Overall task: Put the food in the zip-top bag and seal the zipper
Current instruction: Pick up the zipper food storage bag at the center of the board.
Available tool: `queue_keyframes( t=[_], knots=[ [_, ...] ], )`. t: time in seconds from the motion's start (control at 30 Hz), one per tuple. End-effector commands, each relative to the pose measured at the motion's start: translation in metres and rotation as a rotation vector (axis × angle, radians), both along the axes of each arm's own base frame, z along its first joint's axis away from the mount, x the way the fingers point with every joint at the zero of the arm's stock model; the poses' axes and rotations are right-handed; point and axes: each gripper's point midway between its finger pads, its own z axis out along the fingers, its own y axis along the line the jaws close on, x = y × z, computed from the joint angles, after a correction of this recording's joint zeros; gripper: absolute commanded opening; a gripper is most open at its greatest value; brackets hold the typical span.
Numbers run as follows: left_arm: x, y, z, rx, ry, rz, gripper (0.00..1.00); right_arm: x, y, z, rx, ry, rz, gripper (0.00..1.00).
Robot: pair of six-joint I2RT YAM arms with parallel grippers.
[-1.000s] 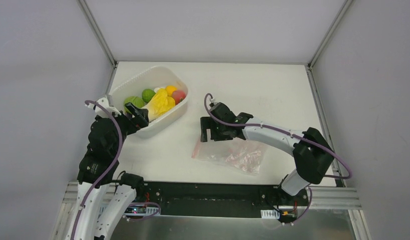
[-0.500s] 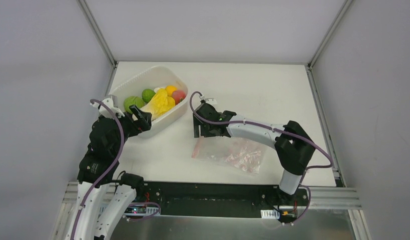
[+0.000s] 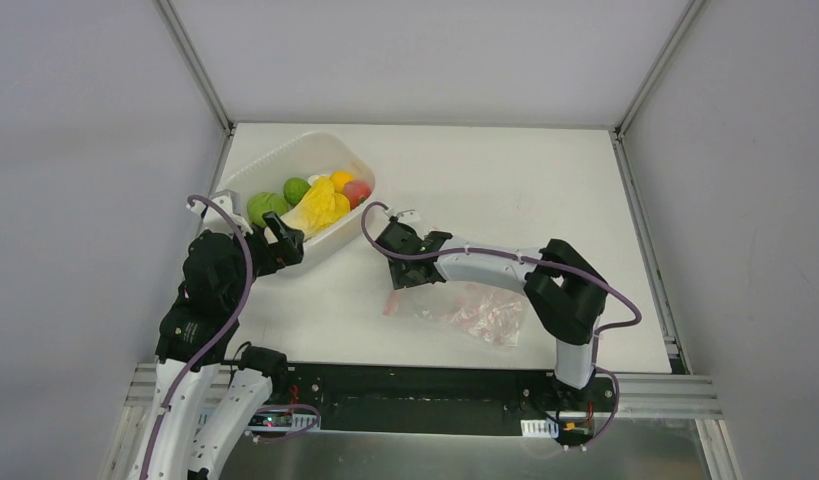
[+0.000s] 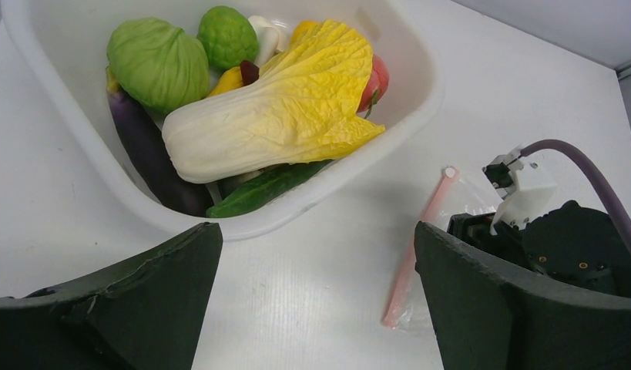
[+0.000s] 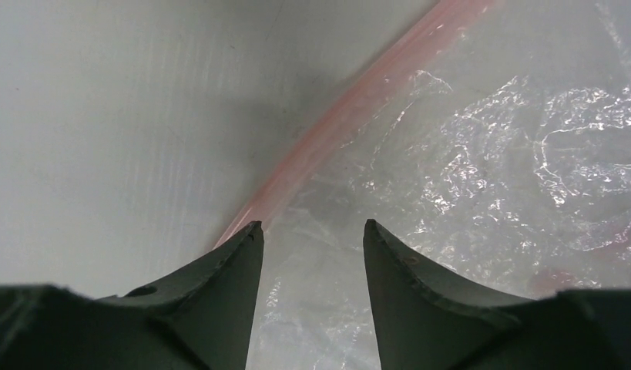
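Note:
The zip-top bag lies flat along its pink zipper, so my right gripper needs to pinch the film [image 5: 308,235] next to the zipper and lift the bag's edge for my left gripper.
The food [image 3: 315,200] lies in a white tub [image 3: 357,228]: a yellow-white cabbage [image 4: 281,116], green balls [image 4: 158,65], a purple aubergine [image 4: 146,154], a green cucumber [image 4: 262,189] and a red piece [image 4: 377,77]. The zip-top bag [image 3: 475,310] lies flat and crinkled on the table, right of the tub. Its pink zipper [image 5: 350,116] also shows in the left wrist view [image 4: 416,247]. My right gripper [image 5: 312,225] is open, low over the bag's left end beside the zipper [image 3: 390,300]. My left gripper [image 4: 316,231] is open and empty at the tub's near wall.
The tub [image 4: 58,100] stands at the table's back left, close to my left arm [image 3: 210,280]. My right arm [image 3: 555,290] reaches across above the bag. The table is framed by grey walls and metal rails [image 3: 640,200].
My right gripper has moved left and turned, coming over the bag's zipper end. My left gripper has shifted only slightly by the tub.

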Motion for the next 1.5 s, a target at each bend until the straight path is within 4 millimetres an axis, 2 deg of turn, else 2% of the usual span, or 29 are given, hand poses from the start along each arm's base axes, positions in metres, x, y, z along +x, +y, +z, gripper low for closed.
queue_keyframes(
  t=[0.0,0.1,0.23,0.3,0.37,0.47,0.5,0.57,0.67,0.73,0.9,0.97,1.07,1.17,1.3,1.47],
  knots=[
    [0.002,-0.002,0.013,0.023,-0.01,-0.023,1.0,0.007,0.009,0.011,0.002,-0.022,0.026,0.52],
    [0.0,0.0,0.012,0.034,0.0,-0.021,1.0,0.006,0.013,0.01,0.008,-0.015,0.043,0.41],
    [-0.002,0.002,0.008,0.039,-0.002,-0.011,1.0,0.005,0.014,0.006,0.0,-0.004,0.059,0.36],
    [-0.002,0.003,0.01,0.042,-0.007,-0.011,1.0,0.003,0.016,0.004,0.005,0.01,0.069,0.26],
    [-0.003,0.002,0.013,0.048,-0.002,-0.016,1.0,0.001,0.018,0.004,0.018,0.023,0.079,0.25],
    [-0.003,0.003,0.017,0.051,-0.003,-0.014,1.0,0.0,0.023,0.004,0.035,0.03,0.078,0.27],
    [-0.003,0.003,0.017,0.05,-0.006,-0.012,1.0,0.0,0.023,0.004,0.035,0.032,0.075,0.3],
    [-0.002,0.003,0.014,0.044,-0.003,-0.01,1.0,0.001,0.021,0.006,0.032,0.026,0.061,0.43],
    [0.0,0.001,0.008,0.036,0.008,-0.014,1.0,0.0,0.021,0.007,0.045,0.02,0.065,0.48],
    [0.001,0.0,0.004,0.037,0.023,-0.018,1.0,-0.001,0.021,0.002,0.039,0.028,0.07,0.45],
    [0.001,0.001,0.004,0.042,0.025,-0.016,1.0,-0.001,0.019,-0.007,0.019,0.035,0.069,0.29],
    [0.001,0.0,0.005,0.043,0.02,-0.022,1.0,-0.001,0.021,-0.005,0.031,0.034,0.074,0.17],
    [0.003,-0.003,0.006,0.054,0.028,-0.042,1.0,-0.002,0.025,0.001,0.056,0.032,0.089,0.0],
    [0.004,-0.005,0.008,0.061,0.034,-0.061,1.0,-0.006,0.028,0.013,0.101,0.028,0.114,0.0],
    [0.005,-0.016,0.009,0.044,0.028,-0.114,1.0,-0.016,0.033,0.039,0.232,0.005,0.157,0.0],
    [0.002,-0.042,0.004,-0.019,0.042,-0.245,1.0,-0.028,0.03,0.075,0.412,-0.067,0.221,0.0]
  ],
)
